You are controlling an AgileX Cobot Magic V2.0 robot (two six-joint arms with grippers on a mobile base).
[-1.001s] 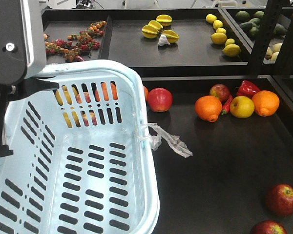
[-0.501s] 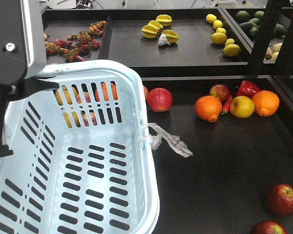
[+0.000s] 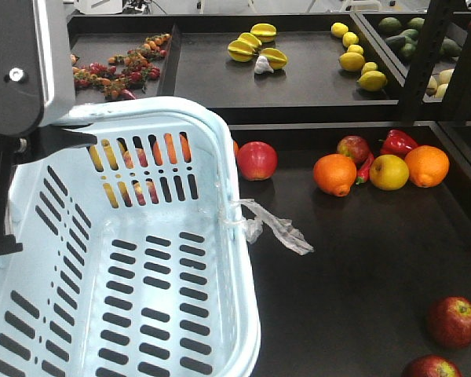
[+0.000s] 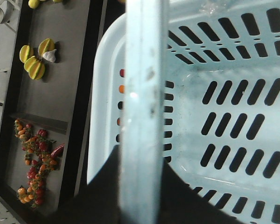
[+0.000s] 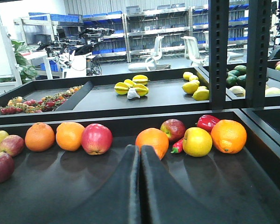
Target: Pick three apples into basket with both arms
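Observation:
Next, my left gripper sets the pale blue basket free on the dark tray (image 3: pixel 282 287) in front of the red apple.
The pale blue basket (image 3: pixel 220 157) fills the left of the front view and holds no fruit. My left arm (image 3: pixel 16 71) is above its far left corner. In the left wrist view my left gripper (image 4: pixel 141 161) is shut on the basket's handle bar (image 4: pixel 142 84). Two dark red apples (image 3: pixel 454 321) (image 3: pixel 430 367) lie at the tray's near right. A red apple (image 3: pixel 257 160) lies just behind the basket and shows in the right wrist view (image 5: pixel 96 138). Another dark red apple (image 5: pixel 1 166) is at the far left. My right gripper (image 5: pixel 140 149) is shut and empty, low over the dark tray.
An orange (image 3: pixel 334 173), a smaller apple (image 3: pixel 353 148), a chilli, a yellow apple (image 3: pixel 389 172), a red pepper (image 3: pixel 398 142) and a second orange (image 3: pixel 426 165) sit in a row. A clear plastic strip (image 3: pixel 279 229) hangs off the basket rim. Black posts (image 3: pixel 424 55) stand at right.
The basket has shifted slightly, moving a little to the right in the front view. The fruit has not moved.

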